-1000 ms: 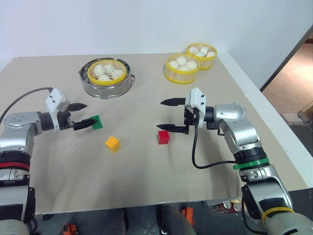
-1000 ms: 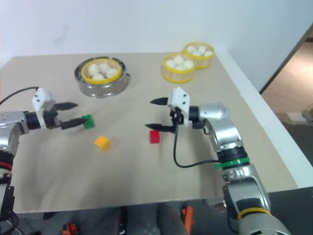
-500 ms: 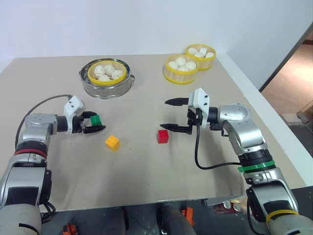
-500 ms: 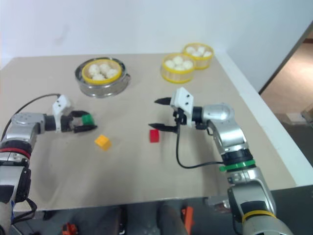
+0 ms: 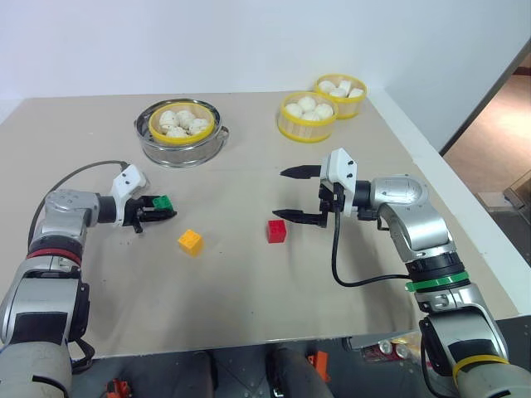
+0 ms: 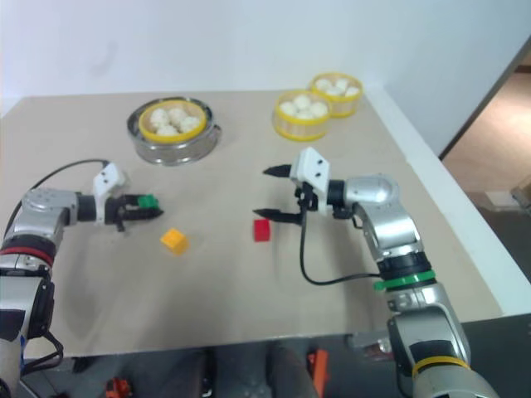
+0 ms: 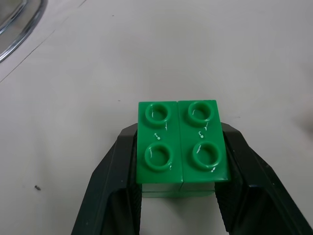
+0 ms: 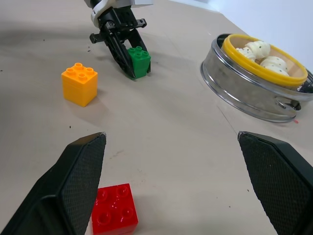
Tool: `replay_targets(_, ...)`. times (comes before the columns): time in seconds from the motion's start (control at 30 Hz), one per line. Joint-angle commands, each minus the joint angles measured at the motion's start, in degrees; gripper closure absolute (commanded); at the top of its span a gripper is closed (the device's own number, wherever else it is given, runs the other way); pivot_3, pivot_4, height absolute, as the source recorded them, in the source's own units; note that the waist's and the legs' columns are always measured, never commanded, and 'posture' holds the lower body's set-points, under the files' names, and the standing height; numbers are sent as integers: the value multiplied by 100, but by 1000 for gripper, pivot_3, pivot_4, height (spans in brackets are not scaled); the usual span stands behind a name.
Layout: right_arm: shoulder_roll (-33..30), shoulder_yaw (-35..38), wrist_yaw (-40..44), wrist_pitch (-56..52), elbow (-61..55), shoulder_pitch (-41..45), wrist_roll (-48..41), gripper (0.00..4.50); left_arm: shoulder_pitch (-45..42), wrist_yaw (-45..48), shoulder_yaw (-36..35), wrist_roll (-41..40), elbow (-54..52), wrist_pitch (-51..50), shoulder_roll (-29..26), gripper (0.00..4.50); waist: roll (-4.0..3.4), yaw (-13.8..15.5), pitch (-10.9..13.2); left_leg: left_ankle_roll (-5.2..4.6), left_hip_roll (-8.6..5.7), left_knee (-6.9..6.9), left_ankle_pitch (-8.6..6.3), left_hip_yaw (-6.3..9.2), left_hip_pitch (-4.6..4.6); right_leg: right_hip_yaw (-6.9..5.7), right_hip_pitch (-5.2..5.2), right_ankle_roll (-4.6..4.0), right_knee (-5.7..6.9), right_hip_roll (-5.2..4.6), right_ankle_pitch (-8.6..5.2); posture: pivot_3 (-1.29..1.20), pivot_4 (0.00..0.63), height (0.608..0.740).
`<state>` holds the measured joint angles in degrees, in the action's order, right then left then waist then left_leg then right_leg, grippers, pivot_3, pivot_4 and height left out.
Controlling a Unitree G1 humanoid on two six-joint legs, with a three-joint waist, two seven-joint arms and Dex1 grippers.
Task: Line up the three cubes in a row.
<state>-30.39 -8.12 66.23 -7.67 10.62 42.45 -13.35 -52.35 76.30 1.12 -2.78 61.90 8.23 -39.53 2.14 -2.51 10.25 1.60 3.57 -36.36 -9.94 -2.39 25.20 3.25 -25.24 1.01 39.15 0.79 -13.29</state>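
Note:
Next, my left gripper releases the green cube on the table (image 5: 234, 239) between the yellow-orange cube and the red cube. It will set it there.
The green cube (image 5: 162, 201) sits on the table at the left, and my left gripper (image 5: 164, 208) is shut on it; in the left wrist view both fingers press its sides (image 7: 181, 147). The yellow-orange cube (image 5: 190, 241) lies a little nearer and to the right of it. Further right is the red cube (image 5: 277, 230). My right gripper (image 5: 280, 194) hovers open just behind the red cube, pointing left, with nothing between its fingers. The right wrist view shows the red cube (image 8: 113, 215), the yellow-orange cube (image 8: 79, 83) and the gripped green cube (image 8: 139, 61).
A steel steamer pot (image 5: 181, 148) holding a yellow basket of white buns stands at the back left. Two yellow-rimmed bun baskets (image 5: 307, 116) (image 5: 341, 88) stand at the back right. The table's right edge (image 5: 431, 157) runs close to my right arm.
My left gripper came in around the green cube and closed its fingers on it. The right gripper has stayed open and in place.

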Motion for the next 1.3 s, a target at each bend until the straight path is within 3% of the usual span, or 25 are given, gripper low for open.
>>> replay_targets(0.03,-49,130,27,71,-118,128,-72,0,-71,450,-67,-376,-1312,-604,-61,3151,0,0,0,0,0,0,0,0,0,0,0,0,0,0,0,0,150,740)
replay_targets(0.33,-46,169,120,-10,-168,18,-225,0,1037,134,423,-902,-5443,-3195,-5,3151,-1,-24,0,1,1,0,0,0,-6,9,3,3,4,-1,-2,0,150,740)
replay_targets(0.5,-134,257,517,-369,-401,-97,-724,0,1295,-448,863,-923,-6641,-4333,153,3151,-1,-17,0,-3,1,-5,3,10,-8,2,8,2,7,2,1,0,150,740)
replay_targets(0.73,-550,200,1299,-859,-725,-331,-1258,0,1179,-923,1452,-679,-6961,-4661,271,3151,-1,-15,0,-4,-3,-14,4,12,-15,3,17,4,6,2,3,0,150,740)
replay_targets(1.3,-504,176,1070,-427,-495,-405,-1000,0,1088,-1286,2060,-508,-6683,-4907,472,3151,-1,-6,0,-8,-3,-13,6,20,-14,0,16,1,6,6,5,0,150,740)
